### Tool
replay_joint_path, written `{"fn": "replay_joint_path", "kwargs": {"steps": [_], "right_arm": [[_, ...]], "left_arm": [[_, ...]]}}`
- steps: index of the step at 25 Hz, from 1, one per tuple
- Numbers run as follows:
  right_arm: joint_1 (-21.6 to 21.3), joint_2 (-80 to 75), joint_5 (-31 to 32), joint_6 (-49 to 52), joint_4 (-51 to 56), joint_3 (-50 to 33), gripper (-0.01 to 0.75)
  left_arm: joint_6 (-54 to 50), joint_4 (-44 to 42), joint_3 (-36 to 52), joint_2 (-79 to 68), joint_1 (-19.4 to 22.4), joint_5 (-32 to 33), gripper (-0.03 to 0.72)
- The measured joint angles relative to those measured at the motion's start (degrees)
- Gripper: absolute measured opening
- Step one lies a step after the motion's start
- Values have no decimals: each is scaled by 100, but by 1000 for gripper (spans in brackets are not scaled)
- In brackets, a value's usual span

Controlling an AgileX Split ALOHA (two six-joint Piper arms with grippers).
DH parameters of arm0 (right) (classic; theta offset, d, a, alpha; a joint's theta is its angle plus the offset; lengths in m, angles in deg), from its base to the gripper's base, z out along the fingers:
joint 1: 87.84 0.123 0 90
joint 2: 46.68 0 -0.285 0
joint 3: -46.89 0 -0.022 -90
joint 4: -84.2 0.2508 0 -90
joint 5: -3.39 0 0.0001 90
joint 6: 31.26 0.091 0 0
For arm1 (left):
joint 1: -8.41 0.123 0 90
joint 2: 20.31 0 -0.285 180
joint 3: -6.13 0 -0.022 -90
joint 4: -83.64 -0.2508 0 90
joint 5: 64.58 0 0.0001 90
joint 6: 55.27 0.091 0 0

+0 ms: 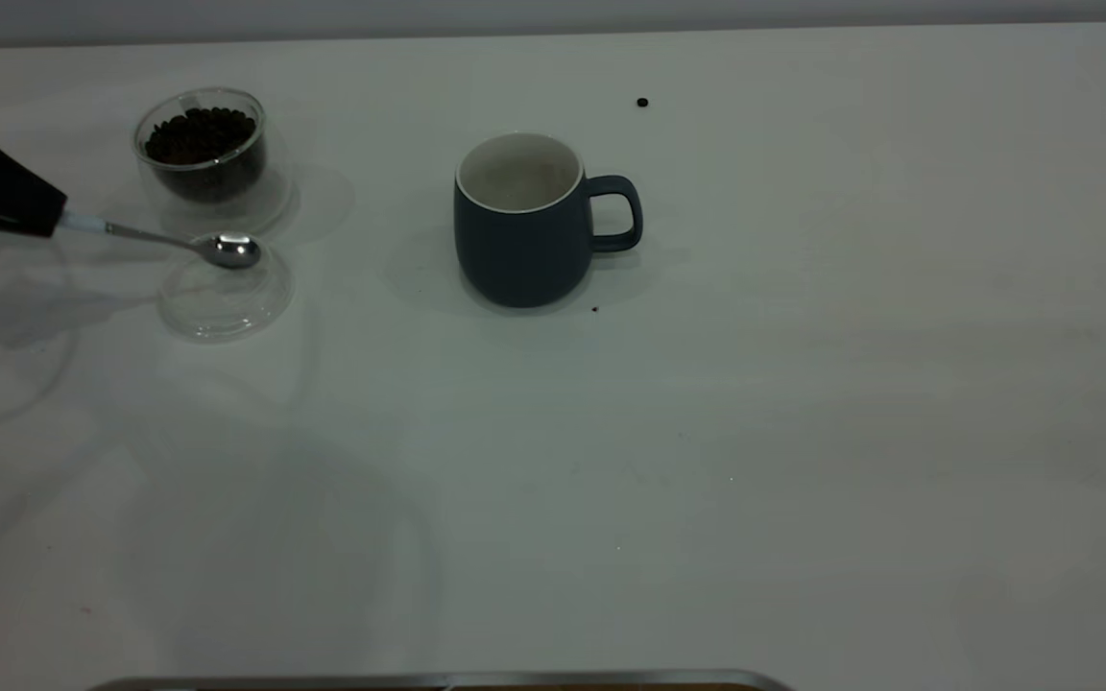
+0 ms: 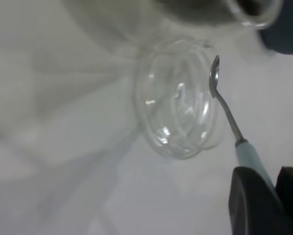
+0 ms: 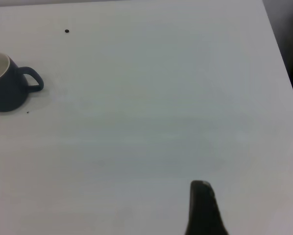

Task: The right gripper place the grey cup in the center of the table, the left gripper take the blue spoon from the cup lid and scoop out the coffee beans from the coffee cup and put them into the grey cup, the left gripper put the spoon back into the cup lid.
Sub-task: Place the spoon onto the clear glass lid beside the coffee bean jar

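My left gripper is to release the blue spoon across the rim of the clear cup lid [image 1: 175, 278] [image 2: 207, 145]. The spoon's shiny bowl will be inside.
My left gripper [image 1: 52, 213] at the table's left edge is shut on the pale-blue handle of the blue spoon [image 1: 179, 240]. The spoon's shiny bowl looks empty and hangs over the far rim of the clear cup lid [image 1: 224, 299]. In the left wrist view the spoon [image 2: 225, 106] lies beside the lid [image 2: 178, 105], held by the gripper [image 2: 272, 180]. The glass coffee cup [image 1: 203, 158], full of coffee beans [image 1: 200, 134], stands just behind the lid. The grey cup [image 1: 519, 226] stands upright mid-table with its handle to the right. It also shows in the right wrist view [image 3: 4, 83]. My right gripper [image 3: 202, 200] is far right of it.
A stray bean [image 1: 642, 102] lies behind and to the right of the grey cup. A tiny dark speck [image 1: 595, 309] sits by the cup's base. The white table [image 1: 803, 432] is bare on its right half and front. A metal edge [image 1: 438, 681] runs along the front.
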Motion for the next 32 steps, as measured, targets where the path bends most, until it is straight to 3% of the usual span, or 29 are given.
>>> {"fn": "replay_joint_path", "kwargs": {"steps": [25,29,32], "right_arm": [[0,0,4,0,0,0,531],[0,0,4,0,0,0,531],[0,0,4,0,0,0,531]], "left_arm": [[0,190,-2,-447,-100,-40,132],[-171,190,-2,-447,-100,-105,161],[-256,174,-2,-451,-100,-228,225]]}}
